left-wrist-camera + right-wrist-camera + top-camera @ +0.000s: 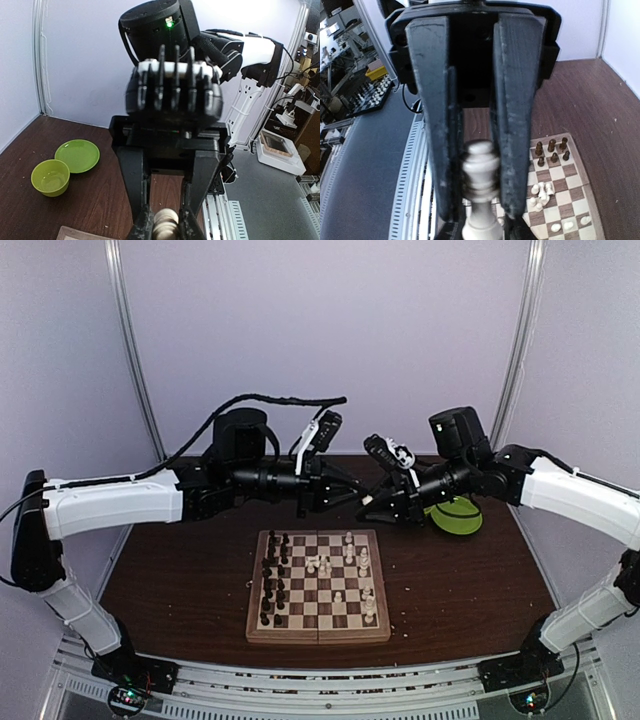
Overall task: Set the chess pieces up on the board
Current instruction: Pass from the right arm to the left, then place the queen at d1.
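The robot's left gripper needs to release the cream chess piece in the gap (366, 584) along the outer column of cream pieces.
Both arms are raised, and their grippers meet tip to tip above the far edge of the board (320, 637). A cream chess piece (366, 499) sits between them. My right gripper (378, 503) (479, 212) is around the piece's base (480, 170). Its head sticks out past the fingertips. My left gripper (352, 492) (166, 225) pinches the same piece (166, 224) at the bottom edge of the left wrist view. Dark pieces (273, 580) stand in two columns on the board's left. Cream pieces (365, 580) stand on its right, with a few mid-board (542, 192).
A green plate (457, 515) (77, 155) and a green bowl (50, 177) sit on the brown table behind the right gripper. Small white crumbs (400, 625) lie to the right of the board. A metal rail (320, 680) runs along the near edge, and walls close the back and sides.
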Robot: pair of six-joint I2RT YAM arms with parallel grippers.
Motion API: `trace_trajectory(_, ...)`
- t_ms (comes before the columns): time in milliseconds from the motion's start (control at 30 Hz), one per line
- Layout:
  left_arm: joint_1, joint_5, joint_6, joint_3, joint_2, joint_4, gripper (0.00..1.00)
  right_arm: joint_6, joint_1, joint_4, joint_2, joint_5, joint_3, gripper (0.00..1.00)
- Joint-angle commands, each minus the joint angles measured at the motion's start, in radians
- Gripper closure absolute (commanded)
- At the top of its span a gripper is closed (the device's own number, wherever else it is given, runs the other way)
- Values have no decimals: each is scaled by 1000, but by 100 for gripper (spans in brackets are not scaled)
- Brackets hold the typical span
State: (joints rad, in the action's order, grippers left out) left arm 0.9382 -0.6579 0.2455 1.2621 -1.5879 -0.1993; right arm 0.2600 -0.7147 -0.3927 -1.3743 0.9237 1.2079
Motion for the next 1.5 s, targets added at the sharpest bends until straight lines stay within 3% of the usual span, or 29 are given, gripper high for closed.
trace_trajectory(0,4,47,-46,97,-17,111,95,77,53,-95,49,-17,-17,63)
trace_trajectory(167,7,190,-170,176,-65,328,95,216,196,-226,150,-52,-152,55)
trace_trajectory(300,35,251,-276,221,-137,453,95,169,352,-160,215,22,-256,51)
trace_trajectory(467,70,273,-381,266,-232,536,95,153,480,-160,239,42,-247,51)
trace_trajectory(900,85,268,-494,316,-398,561,95,167,496,-159,238,75,-268,52)
trace_trajectory(1467,116,294,-601,398,-507,665,94,201,495,-189,217,92,-259,53)
